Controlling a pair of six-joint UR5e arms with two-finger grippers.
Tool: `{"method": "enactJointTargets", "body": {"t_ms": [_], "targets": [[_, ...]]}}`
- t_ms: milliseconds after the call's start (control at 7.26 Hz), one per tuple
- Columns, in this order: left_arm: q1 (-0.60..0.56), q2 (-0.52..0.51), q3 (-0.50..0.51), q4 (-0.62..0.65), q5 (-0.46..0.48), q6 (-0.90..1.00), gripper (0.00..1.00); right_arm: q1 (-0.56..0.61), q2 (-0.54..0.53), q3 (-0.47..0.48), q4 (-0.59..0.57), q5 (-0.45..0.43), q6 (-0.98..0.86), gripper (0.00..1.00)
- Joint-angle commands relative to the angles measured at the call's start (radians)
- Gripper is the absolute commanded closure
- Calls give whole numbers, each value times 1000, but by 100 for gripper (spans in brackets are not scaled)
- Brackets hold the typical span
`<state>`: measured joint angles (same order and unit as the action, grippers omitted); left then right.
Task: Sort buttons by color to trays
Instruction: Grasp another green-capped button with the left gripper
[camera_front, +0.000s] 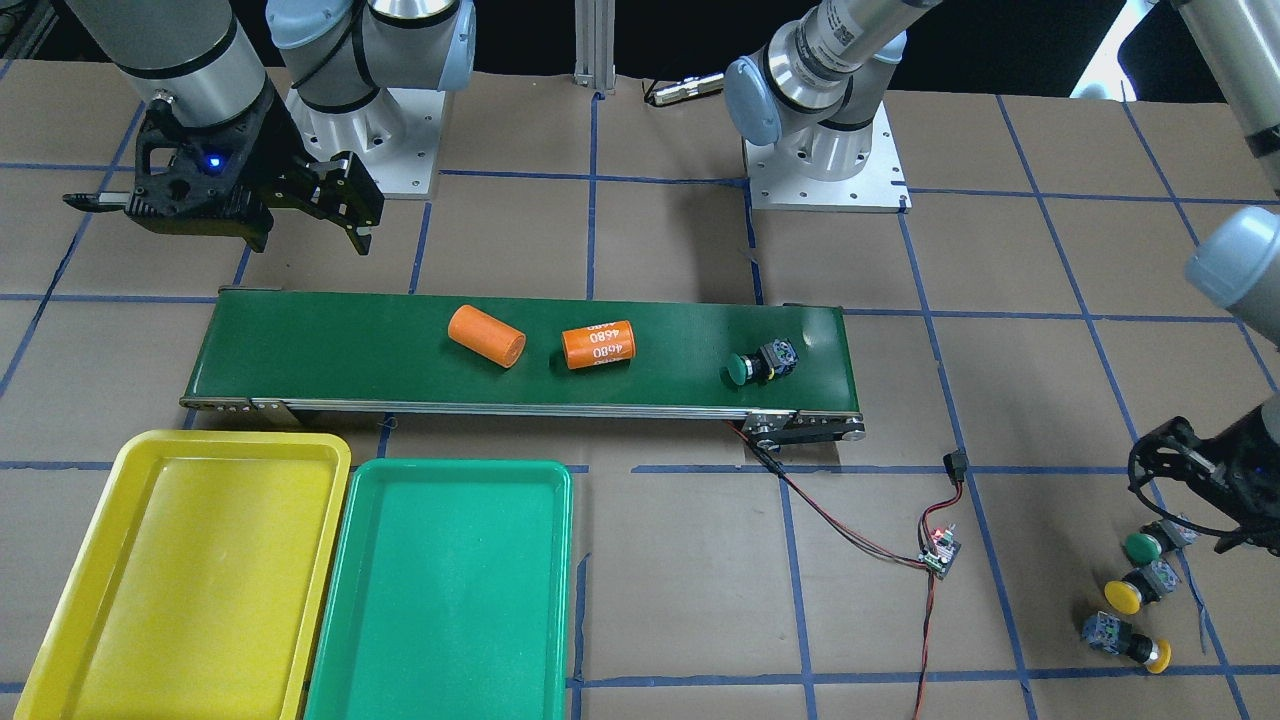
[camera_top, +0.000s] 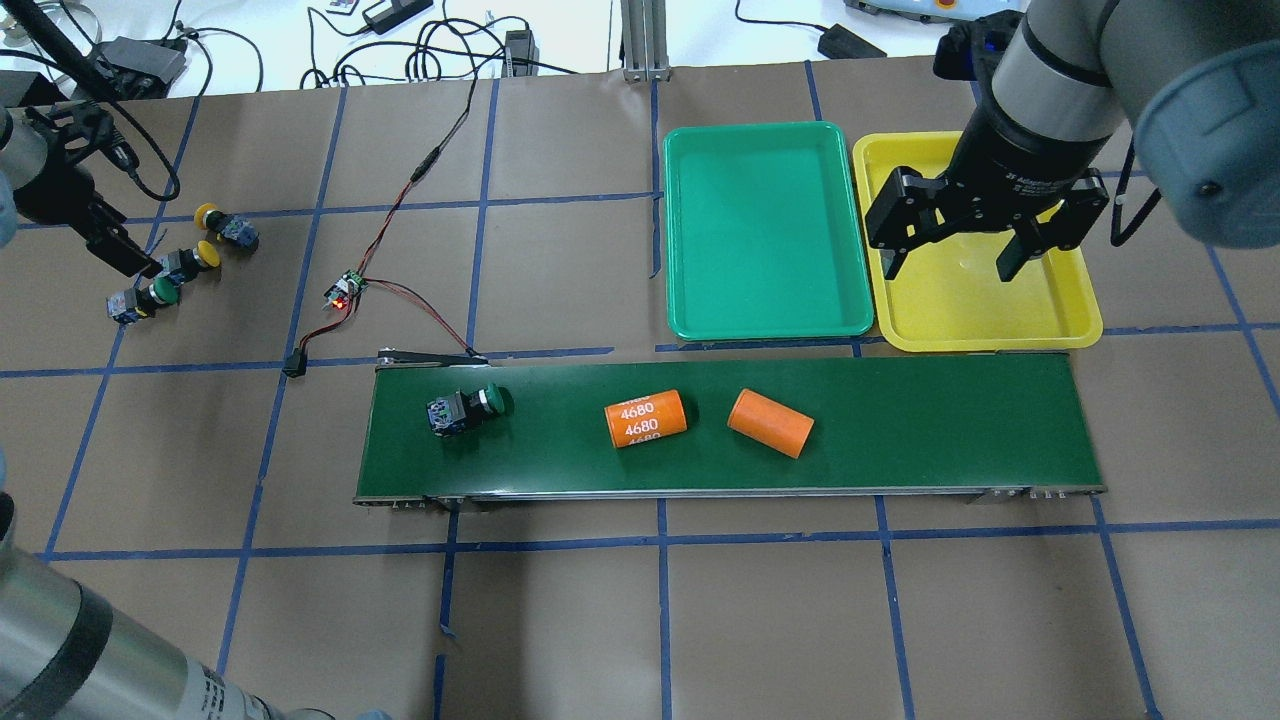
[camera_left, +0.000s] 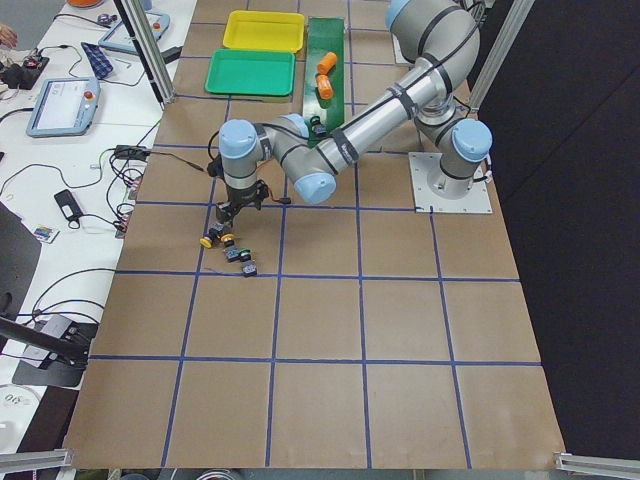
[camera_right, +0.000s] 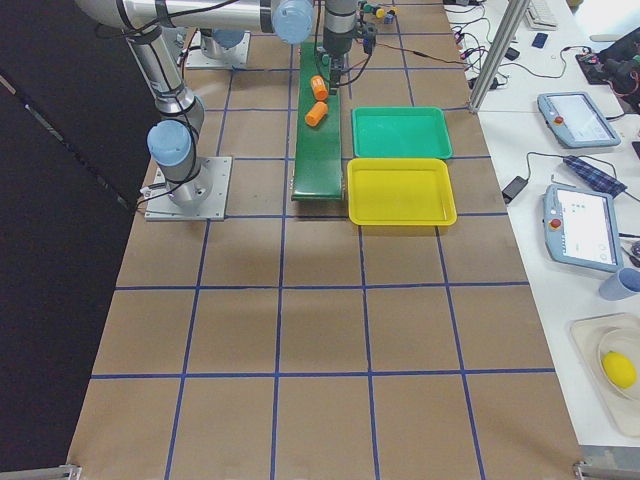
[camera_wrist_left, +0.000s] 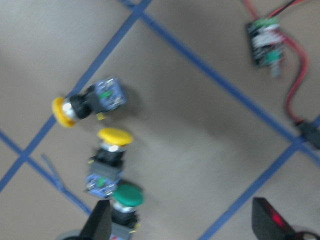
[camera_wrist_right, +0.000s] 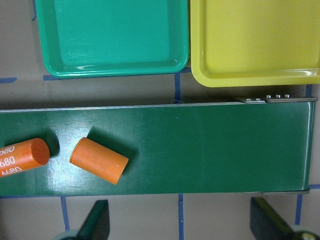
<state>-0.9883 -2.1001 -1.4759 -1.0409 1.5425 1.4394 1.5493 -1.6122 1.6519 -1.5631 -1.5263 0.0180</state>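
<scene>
My left gripper is to close on the grey block (camera_front: 1176, 532) (camera_wrist_left: 120, 230) of the green button on the table, at the end of the row beside a yellow button.
One green button (camera_front: 762, 365) lies on its side on the conveyor belt (camera_front: 330, 350), also seen in the overhead view (camera_top: 468, 408). Three more buttons lie in a row on the table: green (camera_front: 1150, 543), yellow (camera_front: 1135, 588), yellow (camera_front: 1125, 640). My left gripper (camera_wrist_left: 182, 225) is open and empty over this row, one finger (camera_wrist_left: 102, 222) beside the green button (camera_wrist_left: 125, 200). My right gripper (camera_top: 950, 265) is open and empty, raised near the belt's other end. The yellow tray (camera_front: 180, 570) and the green tray (camera_front: 440, 590) lie side by side, both bare.
Two orange cylinders (camera_front: 486, 336) (camera_front: 599, 344) lie on the belt's middle. A small circuit board (camera_front: 940, 552) with red and black wires lies on the table between the belt and the loose buttons. The arms' base plates stand behind the belt.
</scene>
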Motion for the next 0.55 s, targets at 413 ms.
{"method": "enactJointTargets", "body": {"t_ms": [413], "targets": [[102, -167, 51, 12, -8, 101, 0, 0, -2, 0, 8, -3, 0, 0]]}}
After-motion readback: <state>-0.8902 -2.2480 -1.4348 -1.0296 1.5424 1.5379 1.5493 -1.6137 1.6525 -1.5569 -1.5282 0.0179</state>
